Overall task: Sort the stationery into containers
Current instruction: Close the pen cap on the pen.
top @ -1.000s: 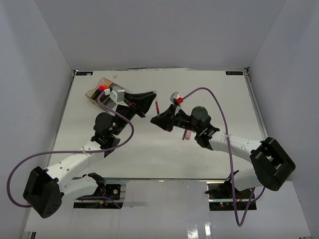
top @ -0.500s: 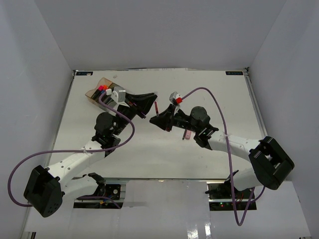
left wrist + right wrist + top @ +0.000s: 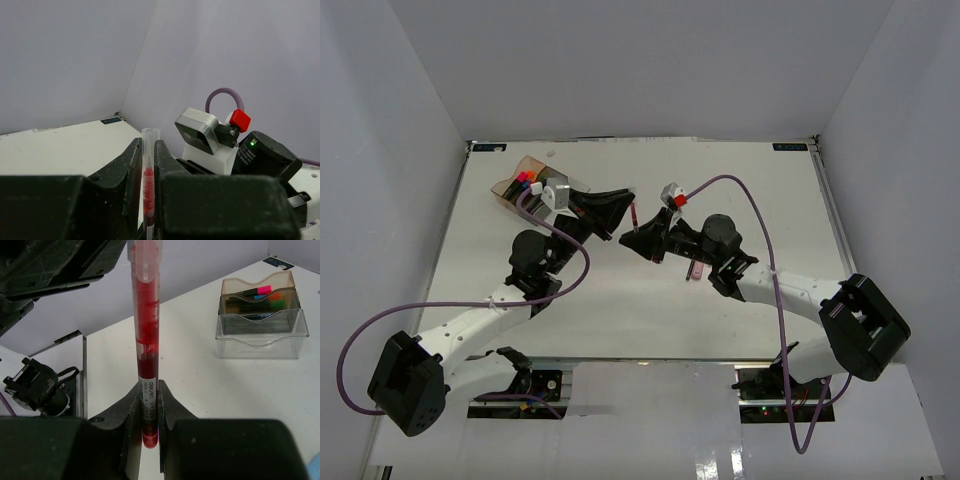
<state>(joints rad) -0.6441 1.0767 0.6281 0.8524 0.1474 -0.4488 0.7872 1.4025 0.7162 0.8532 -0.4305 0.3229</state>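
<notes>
The red pen sits crosswise in the fingers of my left gripper, so that gripper should open, back away and grab the clear cap (image 3: 150, 134) from higher up.
A thin red pen (image 3: 636, 217) with a clear cap is held in the air between both arms, above the middle of the table. My left gripper (image 3: 629, 207) is shut on its capped end (image 3: 148, 182). My right gripper (image 3: 642, 236) is shut on its lower, labelled end (image 3: 148, 390). In the right wrist view the pen stands upright from my right gripper (image 3: 149, 402) up into the left jaws. The containers (image 3: 520, 181) sit at the table's far left corner. They show as amber, grey and clear compartments (image 3: 258, 320) with pink-capped (image 3: 264, 289) and orange-capped (image 3: 275, 296) highlighters inside.
A pinkish marker (image 3: 695, 269) lies on the table beside my right arm. A purple cable (image 3: 740, 190) arcs over the right arm. White walls close in the table on three sides.
</notes>
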